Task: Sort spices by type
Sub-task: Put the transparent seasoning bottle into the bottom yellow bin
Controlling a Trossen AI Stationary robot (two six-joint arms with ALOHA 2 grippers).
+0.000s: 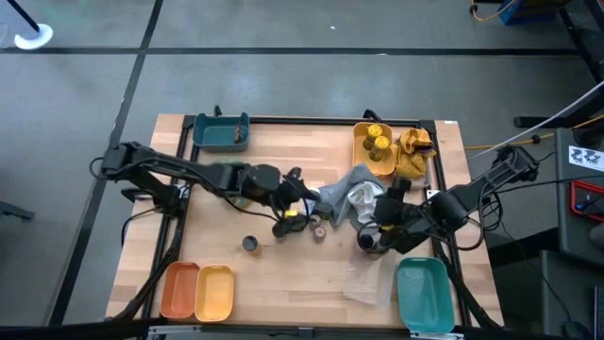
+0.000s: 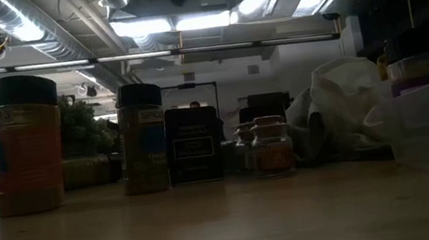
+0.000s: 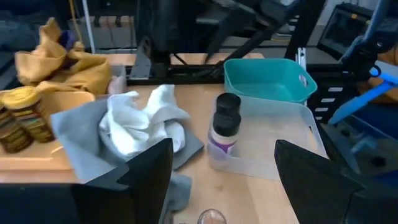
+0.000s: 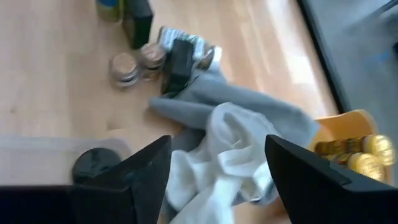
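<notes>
The robot's left gripper should next move to the small brown jar's top (image 1: 319,232) (image 3: 212,217), just in front of the grey cloth, and close there.
The spices are scattered over the table. Yellow-lidded jars (image 1: 376,142) stand in a yellow tray (image 1: 361,156) at the far side. Two dark-lidded jars (image 3: 226,121) stand at the clear tray (image 3: 273,155). Small jars (image 4: 132,62) and a black tin (image 4: 179,59) stand mid-table, and a dark-lidded jar (image 1: 250,244) stands alone nearer the front. My left gripper (image 1: 300,194) hangs open above the table's middle, left of the grey and white cloths (image 1: 347,200). My right gripper (image 1: 385,206) hangs open over the cloths' right side. Neither has anything between its fingers.
A teal tray (image 1: 222,132) sits at the far left, and orange (image 1: 179,288) and yellow (image 1: 215,291) trays at the near left. Another teal tray (image 1: 422,293) is at the near right. A yellow cloth (image 1: 415,151) lies beside the yellow tray. Bare wood lies along the near middle.
</notes>
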